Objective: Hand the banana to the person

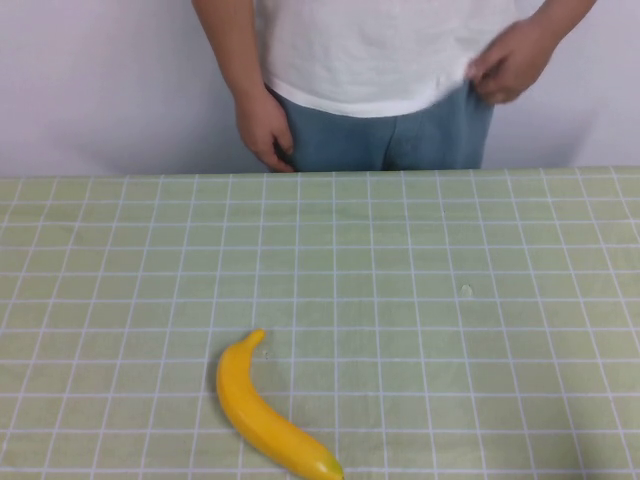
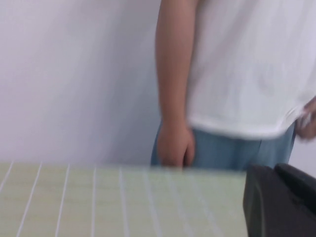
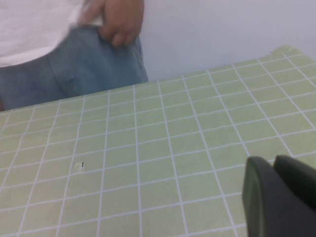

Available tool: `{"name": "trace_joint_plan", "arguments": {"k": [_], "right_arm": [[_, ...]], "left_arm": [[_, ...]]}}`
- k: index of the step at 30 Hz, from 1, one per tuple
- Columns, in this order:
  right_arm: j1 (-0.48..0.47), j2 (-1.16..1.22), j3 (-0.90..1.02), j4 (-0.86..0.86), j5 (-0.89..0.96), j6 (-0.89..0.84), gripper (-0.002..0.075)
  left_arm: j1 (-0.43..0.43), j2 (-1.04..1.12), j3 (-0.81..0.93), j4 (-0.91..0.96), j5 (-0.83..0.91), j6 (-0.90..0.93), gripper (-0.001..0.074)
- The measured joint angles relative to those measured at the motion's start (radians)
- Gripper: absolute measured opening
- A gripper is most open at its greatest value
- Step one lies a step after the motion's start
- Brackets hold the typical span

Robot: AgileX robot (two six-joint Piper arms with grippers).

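Observation:
The yellow banana is next for my left gripper, which should go to it and close on the banana's body (image 1: pixel 279 437) between its middle and its greenish tip.
The yellow banana (image 1: pixel 262 415) lies on the table near its front edge, left of centre, with its greenish tip towards the right. The person (image 1: pixel 380 60), in a white T-shirt and blue jeans, stands behind the far edge with one hand at the waist and the other hanging at the side. The person also shows in the left wrist view (image 2: pixel 247 74) and the right wrist view (image 3: pixel 29 29). My left gripper (image 2: pixel 275 170) shows only in its wrist view, shut and empty, above the table. My right gripper (image 3: pixel 272 163) is likewise shut and empty. Neither gripper shows in the high view. The banana is out of both wrist views.
The table (image 1: pixel 450 250) has a light green cloth with a white grid. A small speck (image 1: pixel 466 290) lies right of centre. A plain white wall stands behind the person.

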Motion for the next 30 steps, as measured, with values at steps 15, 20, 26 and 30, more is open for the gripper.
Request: {"name": "trace_joint_plan", "arguments": {"k": [15,20,26,30], "right_arm": [[0.000,0.000,0.000,0.000,0.000,0.000,-0.0007],[0.000,0.000,0.000,0.000,0.000,0.000,-0.0007],[0.000,0.000,0.000,0.000,0.000,0.000,-0.0007],[0.000,0.000,0.000,0.000,0.000,0.000,-0.0007]], "left_arm": [[0.000,-0.002,-0.083,-0.256,-0.631,0.103,-0.0004],[0.000,0.028,-0.341,-0.406,-0.300,0.355,-0.0004],[0.000,0.274,-0.561,-0.509,0.180,0.449,-0.0004],[0.000,0.442,-0.599,-0.507,0.313,0.467,-0.0004]]}}
